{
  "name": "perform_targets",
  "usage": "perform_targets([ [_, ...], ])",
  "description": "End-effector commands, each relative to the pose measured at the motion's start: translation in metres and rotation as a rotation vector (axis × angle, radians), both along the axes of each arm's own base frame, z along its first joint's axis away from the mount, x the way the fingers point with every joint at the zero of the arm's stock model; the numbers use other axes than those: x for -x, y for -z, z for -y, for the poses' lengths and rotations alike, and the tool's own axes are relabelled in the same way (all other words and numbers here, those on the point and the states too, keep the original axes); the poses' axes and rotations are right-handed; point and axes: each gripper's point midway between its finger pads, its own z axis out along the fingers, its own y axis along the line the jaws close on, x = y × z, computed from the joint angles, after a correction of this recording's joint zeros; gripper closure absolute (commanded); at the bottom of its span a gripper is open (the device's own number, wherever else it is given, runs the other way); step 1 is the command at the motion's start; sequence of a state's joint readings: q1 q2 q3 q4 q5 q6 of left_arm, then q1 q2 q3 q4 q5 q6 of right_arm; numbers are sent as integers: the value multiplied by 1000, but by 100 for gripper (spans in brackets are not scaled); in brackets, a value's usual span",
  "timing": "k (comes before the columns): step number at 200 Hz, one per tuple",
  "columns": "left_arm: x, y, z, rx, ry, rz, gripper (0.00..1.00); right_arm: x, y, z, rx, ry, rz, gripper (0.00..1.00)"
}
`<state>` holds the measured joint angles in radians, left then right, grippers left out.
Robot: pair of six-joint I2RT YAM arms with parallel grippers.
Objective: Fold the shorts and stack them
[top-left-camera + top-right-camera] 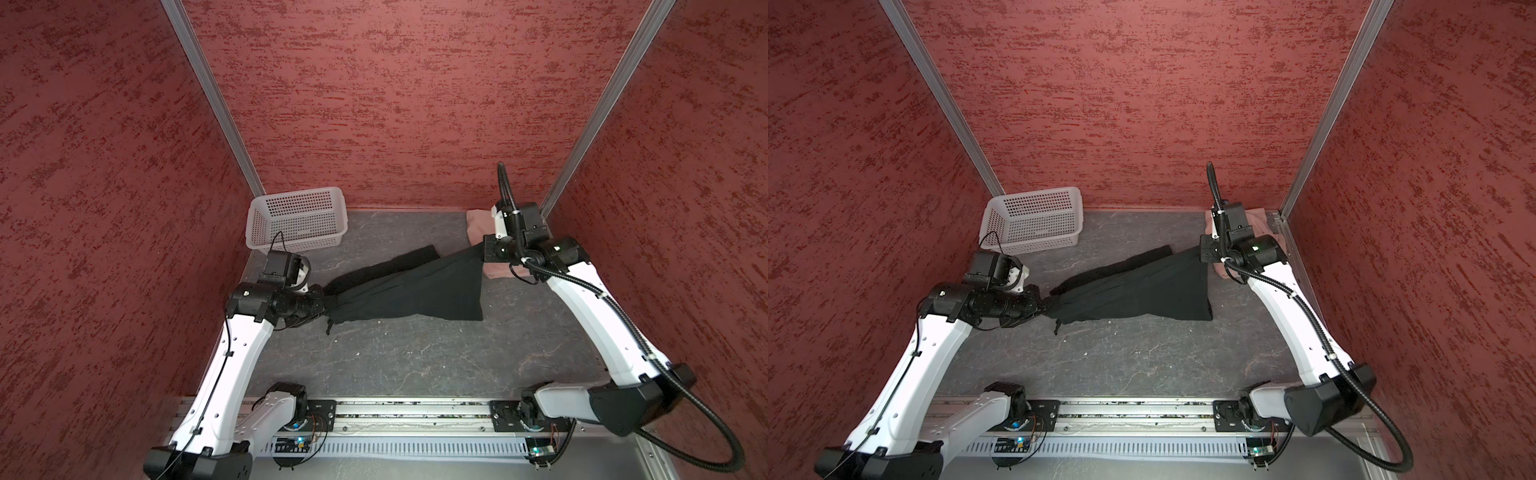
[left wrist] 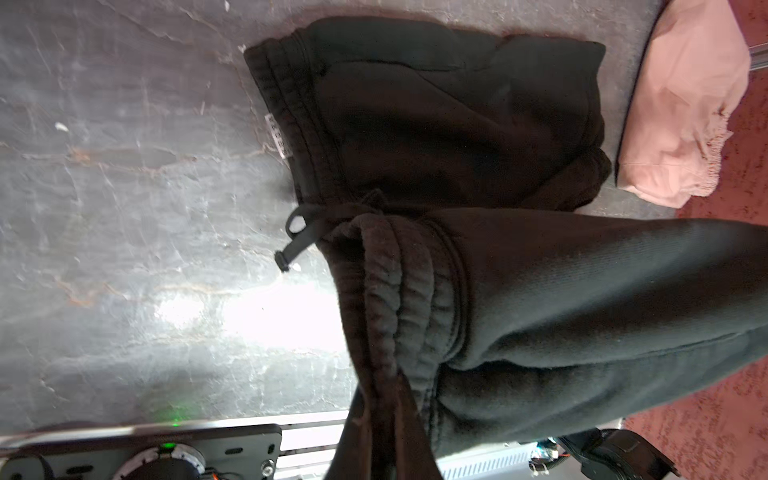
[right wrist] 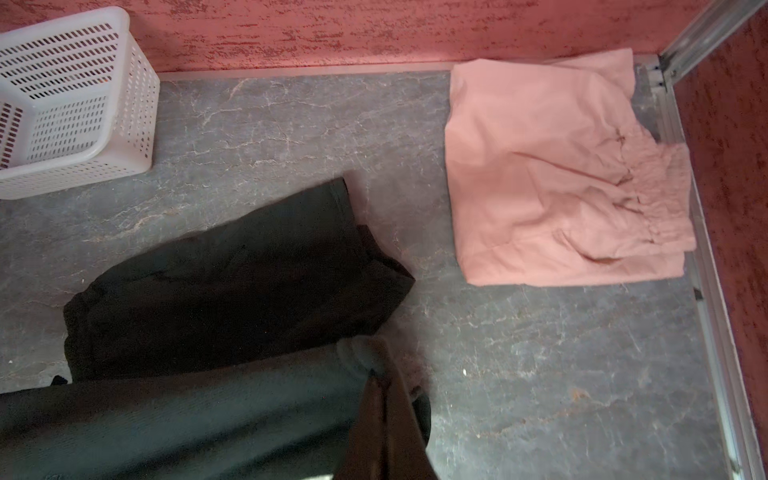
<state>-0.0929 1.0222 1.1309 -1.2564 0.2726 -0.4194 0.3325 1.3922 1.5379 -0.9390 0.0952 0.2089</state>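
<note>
My left gripper sets the black shorts' gathered waistband end down next, just in front of the white basket [image 1: 330,266]. The shorts now hang stretched between my grippers.
The black shorts [image 1: 415,286] [image 1: 1142,291] hang stretched between my two grippers, one side raised off the grey table and the rest trailing on it. My left gripper [image 1: 326,301] [image 2: 384,374] is shut on the gathered waistband end, with the drawstring [image 2: 295,245] dangling. At the other end, my right gripper [image 1: 484,249] [image 3: 376,376] is shut on a leg hem corner. The pink shorts [image 3: 540,166] [image 2: 681,104] lie folded in the back right corner. In both top views my right wrist hides much of the pink shorts [image 1: 476,226].
A white perforated basket [image 1: 299,208] [image 3: 75,104] stands at the back left, against the red wall. Red walls close in three sides. The arm bases and a metal rail [image 1: 415,409] run along the front edge. Bare grey table [image 1: 395,353] lies in front of the shorts.
</note>
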Motion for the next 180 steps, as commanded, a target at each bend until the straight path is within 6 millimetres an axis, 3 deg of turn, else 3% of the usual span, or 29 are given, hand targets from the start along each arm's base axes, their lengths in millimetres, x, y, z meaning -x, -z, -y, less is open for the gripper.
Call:
perform_targets([
  [1,-12,2,-18,-66,18,2,100,-39,-22,4,60,-4,108,100],
  [126,-116,59,-64,-35,0,-92,100,-193,76,-53,37,-162,-68,100],
  [140,-126,69,-65,-17,-2,-96,88,-207,95,-59,24,-168,-91,100],
  [159,-139,78,-69,-12,-5,-91,83,-222,113,-69,-15,-175,-100,100],
  [168,-146,82,-74,-11,-14,-84,70,-229,120,-76,-43,-186,-96,100],
  [174,-150,84,-76,-6,-20,-83,68,-232,124,-81,-63,-196,-91,100],
  [180,-154,86,-79,-2,-30,-78,67,-236,126,-84,-84,-199,-85,94],
])
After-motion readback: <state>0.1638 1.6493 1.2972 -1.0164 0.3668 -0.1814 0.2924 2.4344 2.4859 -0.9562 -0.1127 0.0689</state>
